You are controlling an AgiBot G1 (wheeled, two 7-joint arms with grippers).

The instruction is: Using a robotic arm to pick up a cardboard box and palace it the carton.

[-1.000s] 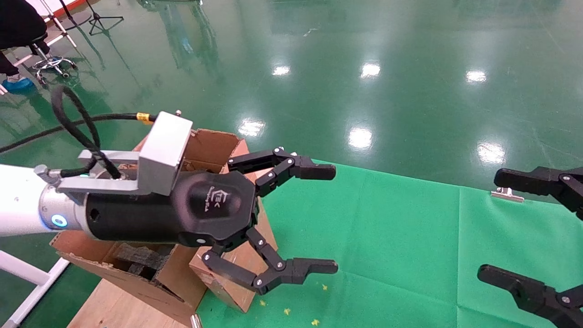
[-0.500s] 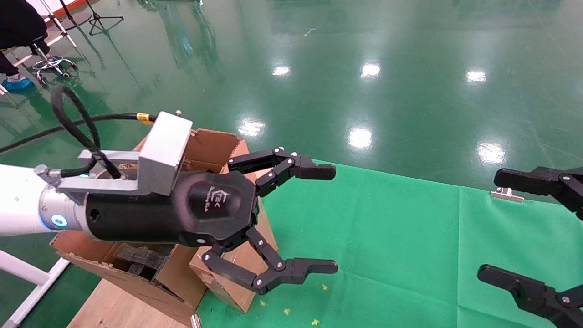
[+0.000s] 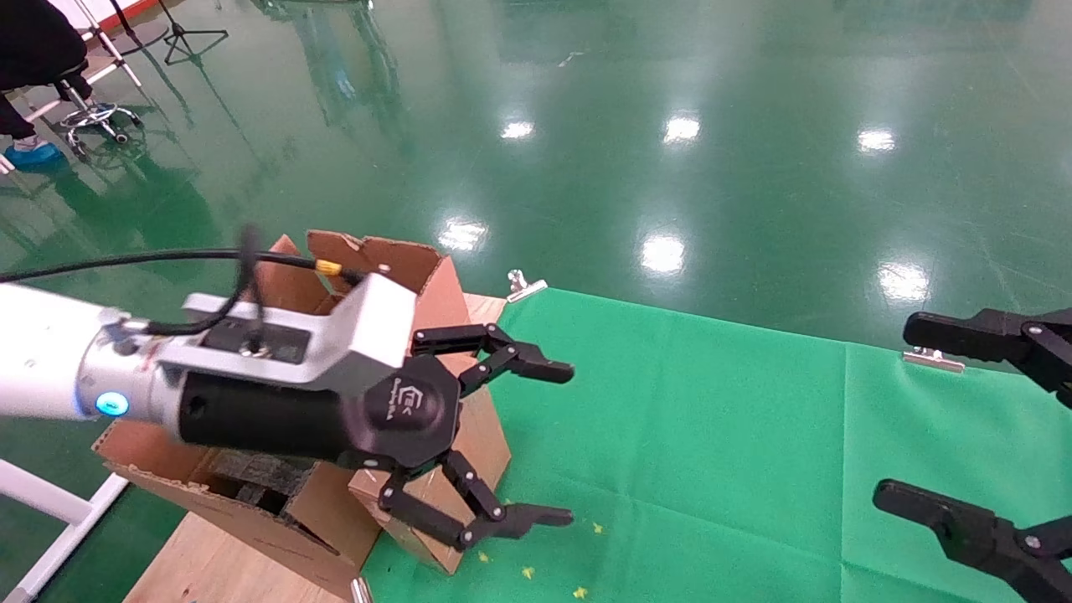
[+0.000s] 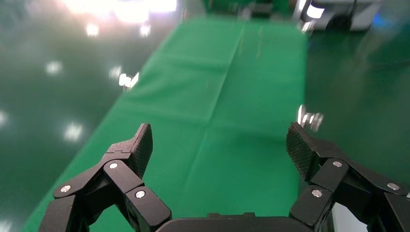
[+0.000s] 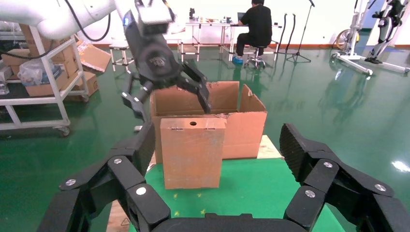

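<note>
Next, I grab the cardboard box with my left gripper by the upper middle of its wide sides [image 3: 480, 438], just below the round hole in its top.
The small reddish-brown cardboard box [image 3: 486, 440] stands upright at the left edge of the green cloth, right next to the large tan carton [image 3: 394, 255]. In the right wrist view the box [image 5: 192, 154] shows a round hole in its top face, with the carton [image 5: 244, 128] behind it. Black foam [image 3: 255, 477] lies inside the carton. My left gripper [image 3: 561, 446], on the white arm, is open and empty, and hovers just above the box with its fingers reaching over the cloth. It also shows in the right wrist view [image 5: 169, 104] and in its own view [image 4: 218, 142]. My right gripper [image 3: 903, 412] is open and empty at the right edge.
A green cloth [image 3: 712, 435] covers the table, held by metal clips [image 3: 523, 286] [image 3: 931, 358]. The carton sits on a wooden board [image 3: 209, 561]. A white frame [image 3: 50, 515] stands at the lower left. A seated person and a stool [image 3: 92, 113] are on the glossy floor far left.
My left gripper has dropped lower and drawn back to the left, closer over the small box, and its wrist has turned. The clip behind it now shows. The right gripper has barely moved.
</note>
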